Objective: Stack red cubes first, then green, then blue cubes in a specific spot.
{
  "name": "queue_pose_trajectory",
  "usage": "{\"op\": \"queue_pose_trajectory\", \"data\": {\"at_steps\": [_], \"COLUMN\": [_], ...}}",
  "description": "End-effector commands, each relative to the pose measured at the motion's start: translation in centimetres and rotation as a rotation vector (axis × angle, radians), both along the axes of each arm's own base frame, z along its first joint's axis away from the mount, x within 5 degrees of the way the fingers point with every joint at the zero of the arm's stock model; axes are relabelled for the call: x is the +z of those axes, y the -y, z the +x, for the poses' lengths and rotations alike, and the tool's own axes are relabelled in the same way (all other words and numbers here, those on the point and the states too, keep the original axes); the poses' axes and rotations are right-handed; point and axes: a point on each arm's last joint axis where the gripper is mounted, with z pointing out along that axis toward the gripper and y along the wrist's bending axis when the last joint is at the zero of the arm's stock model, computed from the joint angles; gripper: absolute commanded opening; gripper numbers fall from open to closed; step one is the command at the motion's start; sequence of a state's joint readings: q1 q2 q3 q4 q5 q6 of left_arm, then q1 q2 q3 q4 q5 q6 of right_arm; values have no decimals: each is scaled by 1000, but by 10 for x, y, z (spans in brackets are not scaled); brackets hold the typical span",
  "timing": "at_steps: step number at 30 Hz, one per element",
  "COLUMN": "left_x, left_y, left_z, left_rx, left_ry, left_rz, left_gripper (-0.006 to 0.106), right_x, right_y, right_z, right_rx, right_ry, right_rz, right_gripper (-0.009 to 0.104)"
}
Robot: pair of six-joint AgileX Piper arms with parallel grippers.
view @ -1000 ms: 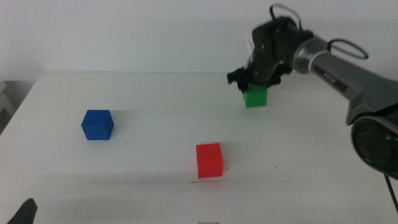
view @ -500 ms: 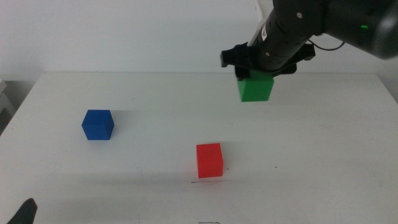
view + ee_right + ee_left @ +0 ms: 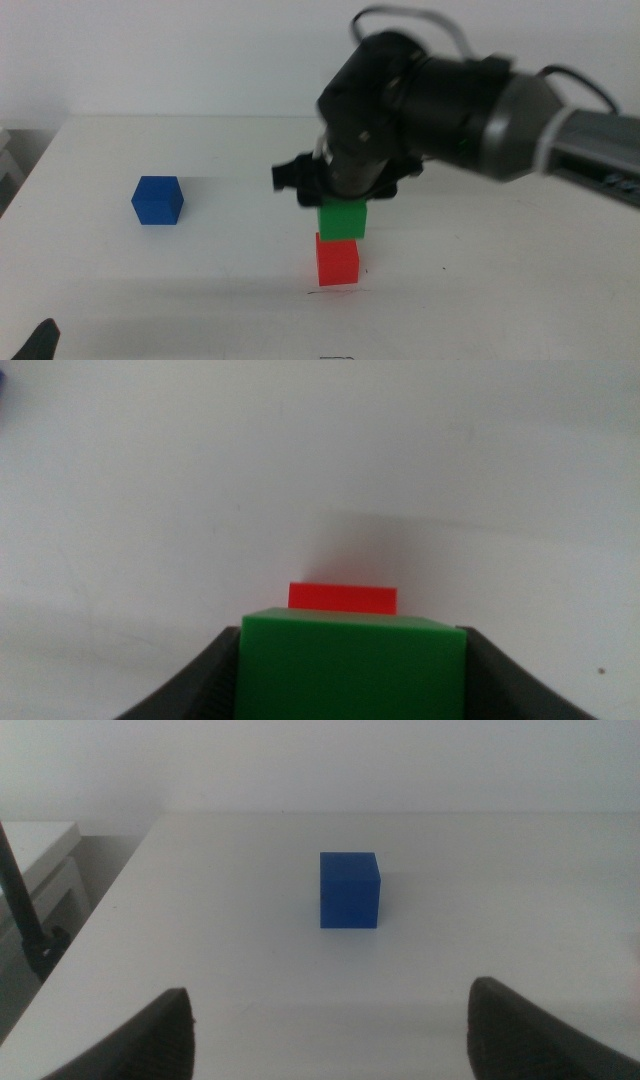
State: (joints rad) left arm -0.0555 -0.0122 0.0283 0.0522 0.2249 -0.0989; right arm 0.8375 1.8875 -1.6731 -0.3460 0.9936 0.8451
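I need to let go of the green cube with my right gripper on top of the red cube (image 3: 335,236) (image 3: 343,600), behind the thin dark line.
My right gripper (image 3: 343,205) is shut on the green cube (image 3: 343,220) and holds it directly over the red cube (image 3: 337,260). Whether the two cubes touch, I cannot tell. The red cube stands on the spot, where a thin dark line (image 3: 333,291) shows at its front. In the right wrist view the green cube (image 3: 353,665) fills the gap between the jaws, and a strip of the red cube (image 3: 342,598) shows beyond it. The blue cube (image 3: 157,200) sits alone at the left. It lies ahead of my open left gripper (image 3: 335,1040) as the blue cube (image 3: 350,890).
The left gripper (image 3: 40,340) waits at the bottom left corner of the white table (image 3: 500,270). The table's left edge (image 3: 110,910) drops off beside the blue cube. The right arm's thick body (image 3: 450,100) hangs over the table's middle and right.
The right gripper lifted the green cube from the back right of the table and carried it forward and left, ending right above the red cube. The blue and red cubes stayed put.
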Motion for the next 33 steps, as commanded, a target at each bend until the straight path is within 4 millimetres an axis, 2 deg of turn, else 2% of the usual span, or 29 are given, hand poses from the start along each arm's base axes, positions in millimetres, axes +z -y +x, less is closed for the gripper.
{"op": "queue_pose_trajectory", "data": {"at_steps": [1,9,18,33], "left_x": [9,9,9,9], "left_y": [1,1,1,1], "left_z": [-1,-1,-1,-1], "left_rx": [-7,-7,-7,-7], "left_ry": [101,101,101,101], "left_rz": [-19,-19,-19,-19], "left_gripper": [93,93,93,93], "right_x": [22,2,1,-19], "right_y": [0,-5,-3,-8], "right_z": [-2,7,14,19], "right_rx": [16,12,3,0], "right_ry": [78,57,74,35], "right_rz": [35,4,30,-1], "right_gripper": [-1,-1,-1,-1]}}
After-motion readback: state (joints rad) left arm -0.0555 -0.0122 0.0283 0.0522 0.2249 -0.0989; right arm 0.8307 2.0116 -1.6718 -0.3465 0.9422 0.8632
